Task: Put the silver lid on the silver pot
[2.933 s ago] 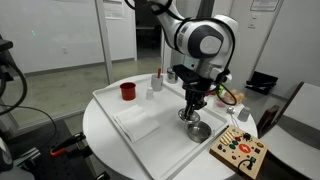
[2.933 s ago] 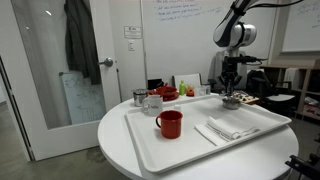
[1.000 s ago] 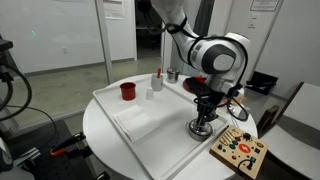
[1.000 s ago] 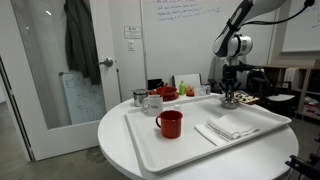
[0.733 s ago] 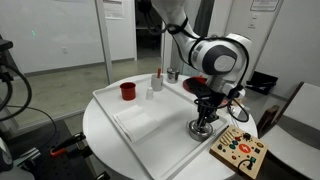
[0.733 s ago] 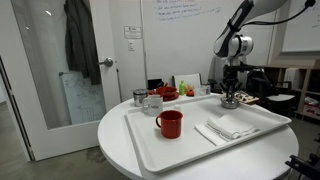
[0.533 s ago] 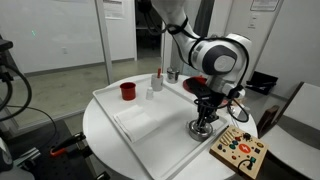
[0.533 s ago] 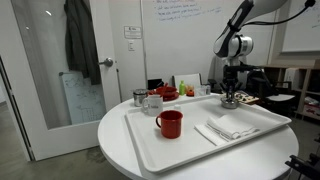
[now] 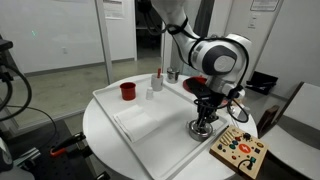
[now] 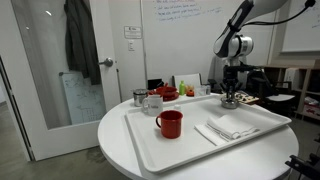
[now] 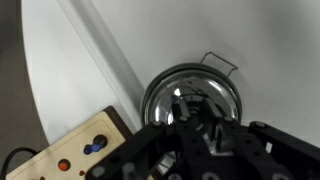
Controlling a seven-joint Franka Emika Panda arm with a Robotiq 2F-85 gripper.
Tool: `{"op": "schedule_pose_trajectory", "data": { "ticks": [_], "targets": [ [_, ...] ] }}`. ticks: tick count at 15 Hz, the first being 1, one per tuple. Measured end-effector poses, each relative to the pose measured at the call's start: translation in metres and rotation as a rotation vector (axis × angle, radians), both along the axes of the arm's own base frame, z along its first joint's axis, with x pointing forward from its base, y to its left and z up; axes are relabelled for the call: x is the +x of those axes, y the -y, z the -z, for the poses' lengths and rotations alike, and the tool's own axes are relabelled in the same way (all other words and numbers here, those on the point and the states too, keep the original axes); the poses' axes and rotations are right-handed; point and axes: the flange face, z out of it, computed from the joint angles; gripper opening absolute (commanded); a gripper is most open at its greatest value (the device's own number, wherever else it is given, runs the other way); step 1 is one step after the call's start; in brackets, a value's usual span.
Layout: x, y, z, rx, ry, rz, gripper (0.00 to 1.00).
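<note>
The silver lid will go down from my gripper on top of the silver pot [image 9: 191, 131] [image 11: 180, 91], on the white tray near the wooden board.
The silver pot [image 9: 201, 130] stands on the white tray near its edge, next to the wooden board; it also shows in an exterior view [image 10: 231, 102]. In the wrist view the silver lid [image 11: 172, 88] lies round and shiny over the pot, whose wire handle [image 11: 220, 62] sticks out at the far side. My gripper [image 9: 203, 117] is straight above it, low, with its fingers [image 11: 190, 118] close together round the lid's middle. The pot's hollow is hidden under the lid.
A white tray [image 9: 110, 105] covers the round table. On it are a red cup [image 9: 128, 91], a folded white cloth [image 9: 138, 122] and small cups at the back [image 10: 146, 99]. A wooden board with coloured buttons [image 9: 238, 151] lies just beside the pot.
Since about three seconds ago my gripper has come down onto the pot and shifted slightly toward the wooden board. Over the last second nothing has moved.
</note>
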Motion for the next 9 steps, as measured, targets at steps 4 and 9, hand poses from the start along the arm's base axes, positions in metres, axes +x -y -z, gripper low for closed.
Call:
{"op": "schedule_pose_trajectory", "data": {
  "ticks": [4, 9],
  "targets": [
    [-0.0008, -0.0001, 0.0007, 0.001, -0.002, 0.001, 0.1],
    [-0.0021, -0.0003, 0.0005, 0.002, -0.004, 0.001, 0.1]
  ]
}}
